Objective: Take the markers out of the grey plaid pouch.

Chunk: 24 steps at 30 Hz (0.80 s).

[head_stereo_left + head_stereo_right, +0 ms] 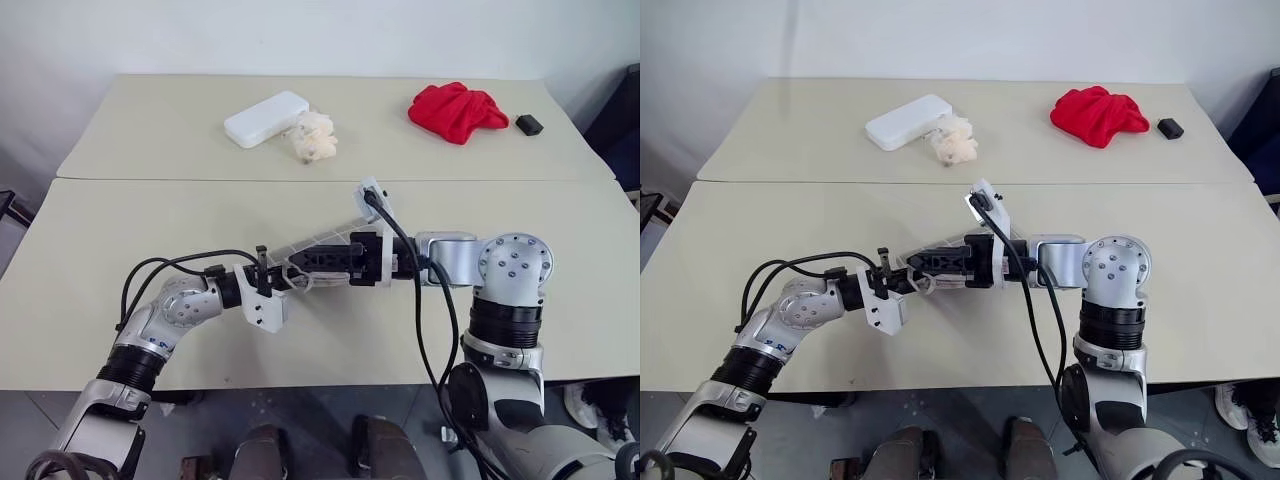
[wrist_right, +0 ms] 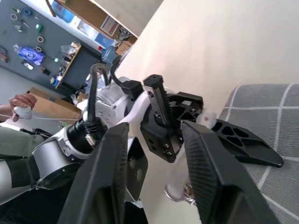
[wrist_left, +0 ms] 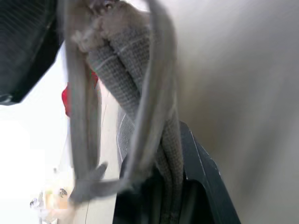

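The strap loop of the pouch hangs loose by the robot's left gripper, so next the right gripper pinches the loop and pulls it to the pouch's other end (image 1: 355,232).
The grey plaid pouch (image 1: 322,242) hangs above the near table between my two grippers, its white grid lines showing. My left gripper (image 1: 288,278) is shut on the pouch's end. In the left wrist view the grey fabric (image 3: 140,70) bunches close to the lens. In the right wrist view one black finger (image 2: 243,142) of the left gripper lies against the pouch (image 2: 266,112). My right gripper (image 1: 305,266) points left at that same end. Its own two fingers stand apart in the right wrist view (image 2: 153,127), clamping nothing. The markers are hidden.
On the far table lie a white rectangular box (image 1: 266,118), a cream crumpled lump (image 1: 315,138), a red cloth (image 1: 457,110) and a small black object (image 1: 529,124). A seam (image 1: 150,180) divides the two tables. A person's hand (image 2: 21,100) shows off to the side.
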### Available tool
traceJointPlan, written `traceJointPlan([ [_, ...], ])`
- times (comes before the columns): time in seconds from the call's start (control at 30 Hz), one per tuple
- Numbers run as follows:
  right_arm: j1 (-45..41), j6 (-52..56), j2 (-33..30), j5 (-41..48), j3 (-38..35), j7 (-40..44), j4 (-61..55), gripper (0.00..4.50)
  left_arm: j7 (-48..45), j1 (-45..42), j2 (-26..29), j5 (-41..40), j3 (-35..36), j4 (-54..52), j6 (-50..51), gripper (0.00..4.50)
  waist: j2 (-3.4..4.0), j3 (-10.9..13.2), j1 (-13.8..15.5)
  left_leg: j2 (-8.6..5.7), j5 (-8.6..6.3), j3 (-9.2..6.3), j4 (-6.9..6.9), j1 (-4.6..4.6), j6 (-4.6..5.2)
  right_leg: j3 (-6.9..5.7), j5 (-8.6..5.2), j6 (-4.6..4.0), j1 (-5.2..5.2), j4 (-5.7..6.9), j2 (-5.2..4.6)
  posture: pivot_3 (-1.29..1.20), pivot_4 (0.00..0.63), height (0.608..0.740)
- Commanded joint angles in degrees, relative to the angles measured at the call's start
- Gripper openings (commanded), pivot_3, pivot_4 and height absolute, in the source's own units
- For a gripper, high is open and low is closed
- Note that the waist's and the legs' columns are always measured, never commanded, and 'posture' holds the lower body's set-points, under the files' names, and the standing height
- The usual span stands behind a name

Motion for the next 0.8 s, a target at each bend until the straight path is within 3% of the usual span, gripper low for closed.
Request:
traceJointPlan([
  [0.03,-1.56,0.31,-0.31,-0.55,0.94,-0.54,0.06,1.67,0.12,0.12,0.21,-0.92,-0.24,-1.25,-0.14,0.00,0.00,0.00,-0.15,0.00,0.00,0.00,0.00,0.00,0.00,0.00,0.00,0.00,0.00,0.00,0.00,0.00,0.150,0.740],
  [0.33,-2.56,-1.08,-4.60,-3.79,7.59,3.26,-1.24,1.67,0.18,0.83,0.33,-1.06,-0.07,-1.85,0.23,0.00,0.00,0.00,-0.88,0.00,0.00,-0.01,-0.04,0.00,0.00,0.00,0.00,0.00,-0.01,-0.01,0.00,0.00,0.150,0.740],
  [0.67,-2.34,-2.90,-2.79,-6.00,9.65,3.93,-0.79,1.67,0.20,1.01,0.13,-1.19,-0.07,-2.14,0.64,0.00,0.00,0.00,-0.86,0.00,0.00,0.00,-0.03,0.00,-0.01,0.00,0.00,0.00,0.00,-0.01,0.00,0.00,0.150,0.740],
  [0.8,-2.51,-4.20,-2.27,-7.32,9.69,3.86,-0.02,0.80,0.25,1.02,0.08,-1.18,-0.06,-2.21,0.71,0.00,0.00,0.00,-0.85,0.00,0.00,0.00,-0.03,0.00,-0.01,0.00,0.00,0.00,0.00,-0.01,0.00,0.00,0.150,0.740],
])
